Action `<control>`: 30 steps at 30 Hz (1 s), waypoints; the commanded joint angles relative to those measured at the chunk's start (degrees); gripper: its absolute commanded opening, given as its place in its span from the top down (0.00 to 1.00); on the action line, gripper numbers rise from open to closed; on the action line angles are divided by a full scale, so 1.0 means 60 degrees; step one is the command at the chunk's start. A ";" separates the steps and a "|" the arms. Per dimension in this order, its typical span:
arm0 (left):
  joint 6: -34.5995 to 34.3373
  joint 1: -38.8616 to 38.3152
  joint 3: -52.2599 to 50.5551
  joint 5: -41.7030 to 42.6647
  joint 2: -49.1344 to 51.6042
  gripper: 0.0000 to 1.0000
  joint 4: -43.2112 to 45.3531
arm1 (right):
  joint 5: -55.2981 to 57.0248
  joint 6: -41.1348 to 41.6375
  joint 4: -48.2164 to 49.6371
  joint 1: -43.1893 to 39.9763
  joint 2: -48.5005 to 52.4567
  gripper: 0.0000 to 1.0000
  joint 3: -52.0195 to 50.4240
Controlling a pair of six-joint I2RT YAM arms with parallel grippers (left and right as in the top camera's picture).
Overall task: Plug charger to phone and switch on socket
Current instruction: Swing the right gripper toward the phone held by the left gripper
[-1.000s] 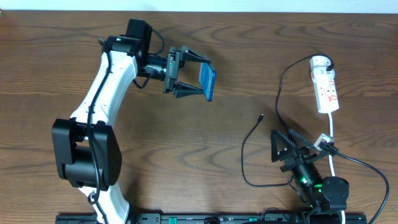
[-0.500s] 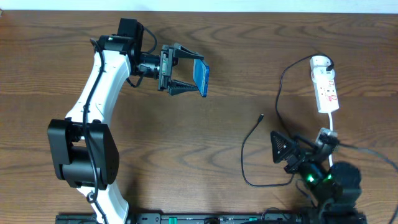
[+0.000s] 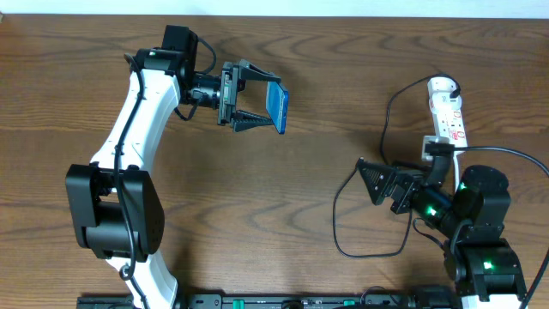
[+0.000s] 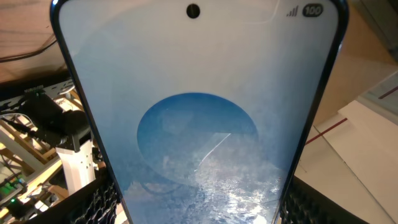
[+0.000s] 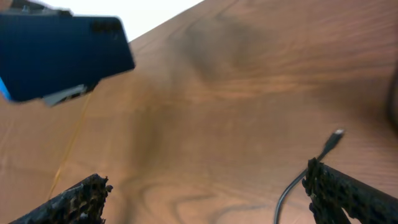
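Next, my right gripper moves over the phone's upper end, above my left gripper's fingers, and closes there to take over the phone.
My left gripper [image 3: 257, 107] is shut on the phone [image 3: 276, 104] and holds it on edge above the table's upper middle. The phone's blue screen fills the left wrist view [image 4: 199, 112]; its dark back shows in the right wrist view [image 5: 62, 56]. The charger's thin black cable [image 3: 343, 215] loops on the table at the right, its plug tip [image 3: 360, 160] lying free; the tip also shows in the right wrist view [image 5: 336, 135]. My right gripper [image 3: 371, 176] is open and empty, just below and beside the plug tip. The white socket strip [image 3: 448, 120] lies at the far right.
The strip's white cord [image 3: 460, 176] runs down towards the right arm's base. A black rail [image 3: 257, 300] lines the table's front edge. Bare wood lies between the two grippers.
The right arm has swung up and left, bringing its open gripper close to the plug tip. The left gripper shifted the phone slightly a second ago, then held still.
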 commanded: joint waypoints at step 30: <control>-0.0091 0.0022 0.0036 0.0503 -0.0255 0.26 -0.0015 | 0.0477 -0.2138 -0.5260 0.1337 0.3067 0.11 0.4768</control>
